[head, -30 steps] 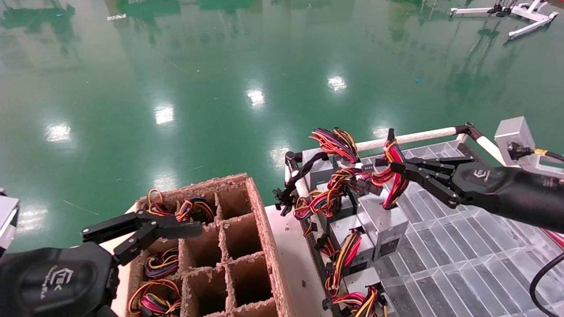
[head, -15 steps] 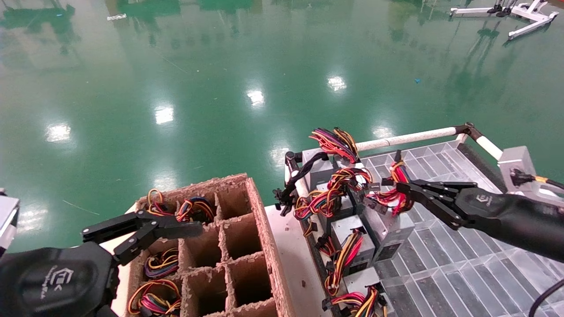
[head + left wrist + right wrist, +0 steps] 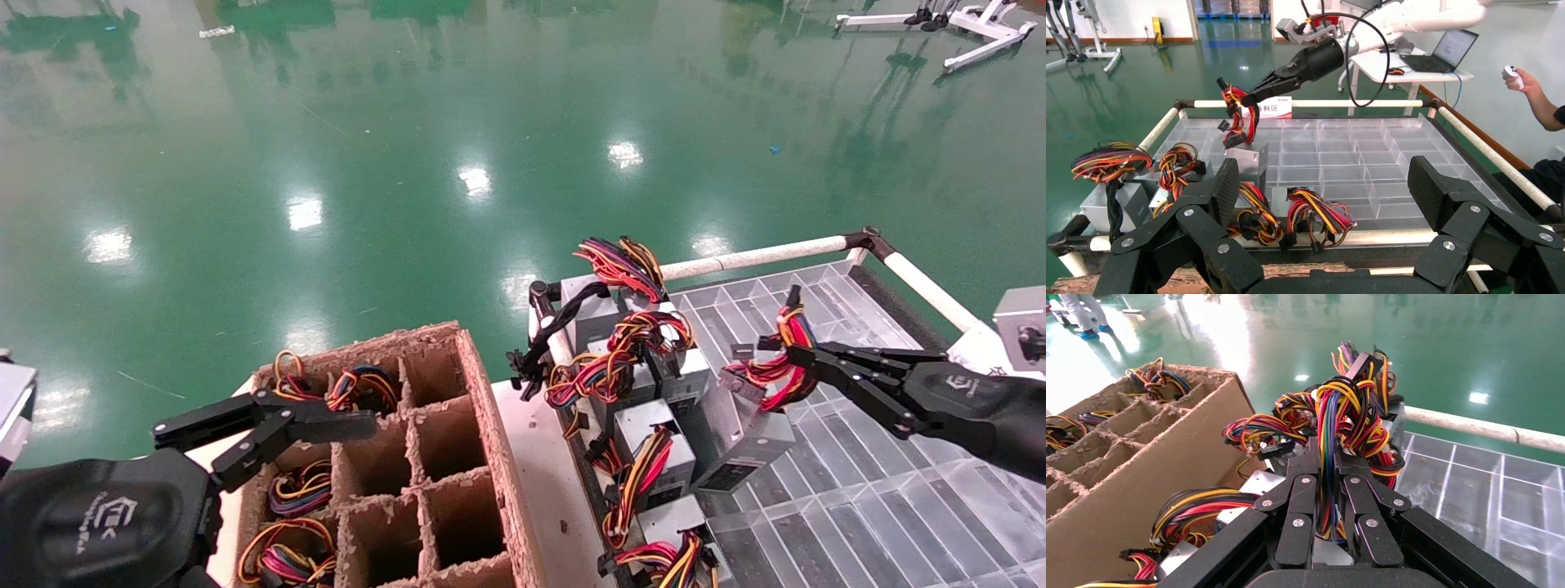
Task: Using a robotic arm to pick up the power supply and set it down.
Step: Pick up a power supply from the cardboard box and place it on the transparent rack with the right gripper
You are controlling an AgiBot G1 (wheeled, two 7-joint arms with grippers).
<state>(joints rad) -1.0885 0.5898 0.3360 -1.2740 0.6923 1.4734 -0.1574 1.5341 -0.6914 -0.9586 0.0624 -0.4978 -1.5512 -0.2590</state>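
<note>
Next, my right gripper lets go of the power supply in the clear tray (image 3: 723, 464), against the middle of the grey row.
My right gripper (image 3: 797, 353) is shut on the red-and-yellow wire bundle (image 3: 772, 371) of the power supply (image 3: 744, 437). The grey box hangs tilted from the bundle, its lower end with the dark label touching the clear tray (image 3: 858, 498). In the right wrist view the wires (image 3: 1346, 413) pass straight between the closed fingers of that gripper (image 3: 1326, 458). The left wrist view shows this gripper (image 3: 1254, 97) from afar, holding the supply (image 3: 1247, 160) over the tray. My left gripper (image 3: 270, 425) hovers open and empty above the cardboard box (image 3: 482, 425); its wrist view shows it (image 3: 1324, 184) spread wide.
Other grey power supplies (image 3: 654, 441) with yellow-orange wires stand in a row along the tray's left side. The cardboard box has divided cells, some holding wire bundles (image 3: 298, 490). A white rail (image 3: 760, 255) borders the tray's far edge. A green floor lies beyond.
My right gripper has gone down and to the right with the power supply; the box now leans tilted on the clear tray, apart from the row. The left arm has not moved.
</note>
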